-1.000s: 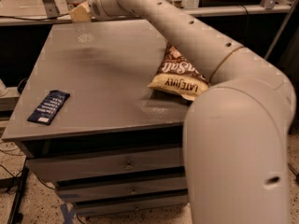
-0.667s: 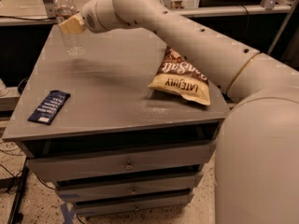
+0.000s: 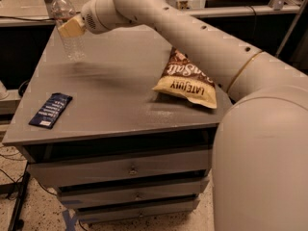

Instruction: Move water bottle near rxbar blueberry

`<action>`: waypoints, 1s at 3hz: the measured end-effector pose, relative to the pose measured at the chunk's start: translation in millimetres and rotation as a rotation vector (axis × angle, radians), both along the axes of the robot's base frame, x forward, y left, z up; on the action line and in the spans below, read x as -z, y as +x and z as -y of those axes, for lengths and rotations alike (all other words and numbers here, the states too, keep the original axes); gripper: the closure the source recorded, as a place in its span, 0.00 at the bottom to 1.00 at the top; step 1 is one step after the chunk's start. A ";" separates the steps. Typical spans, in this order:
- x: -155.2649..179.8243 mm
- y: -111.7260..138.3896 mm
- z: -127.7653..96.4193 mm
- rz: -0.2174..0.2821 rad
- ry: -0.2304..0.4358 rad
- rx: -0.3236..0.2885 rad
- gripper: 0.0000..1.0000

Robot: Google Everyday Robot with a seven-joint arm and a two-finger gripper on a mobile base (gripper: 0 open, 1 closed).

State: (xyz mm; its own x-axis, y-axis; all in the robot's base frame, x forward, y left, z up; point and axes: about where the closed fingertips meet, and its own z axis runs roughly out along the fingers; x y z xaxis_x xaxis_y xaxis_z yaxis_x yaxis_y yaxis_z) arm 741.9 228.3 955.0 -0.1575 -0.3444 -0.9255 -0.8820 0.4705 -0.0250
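Note:
Next, my gripper releases the water bottle on the grey table (image 3: 72, 87) just behind the far end of the rxbar blueberry.
The water bottle (image 3: 66, 29), clear with a white cap, hangs upright just above the far left part of the grey table (image 3: 115, 105). My gripper (image 3: 69, 27) is shut on its middle, and one pale yellow finger pad (image 3: 72, 28) shows on the bottle's right side. The rxbar blueberry (image 3: 50, 110), a flat dark blue wrapper with white lettering, lies near the table's front left edge. It is well in front of and below the bottle in the picture. My white arm reaches in from the right.
A brown and cream chip bag (image 3: 186, 80) lies on the right half of the table, under the arm. The table top sits on a cabinet with drawers (image 3: 130, 170). Shelving and cables stand behind and to the left.
The arm has carried the water bottle to the left and a little toward the front, away from the back edge. The rxbar and the chip bag have not moved.

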 end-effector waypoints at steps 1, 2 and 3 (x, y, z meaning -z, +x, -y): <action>-0.6 -23.0 7.1 -0.027 -0.038 -0.008 1.00; 8.3 -50.4 12.0 -0.053 -0.044 -0.013 1.00; 30.1 -78.6 9.9 -0.086 -0.024 -0.044 1.00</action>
State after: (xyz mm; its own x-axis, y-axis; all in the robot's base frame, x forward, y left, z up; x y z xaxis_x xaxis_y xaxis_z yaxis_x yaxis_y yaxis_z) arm 663.3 218.4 924.8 -0.2200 -0.3744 -0.9008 -0.9010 0.4319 0.0406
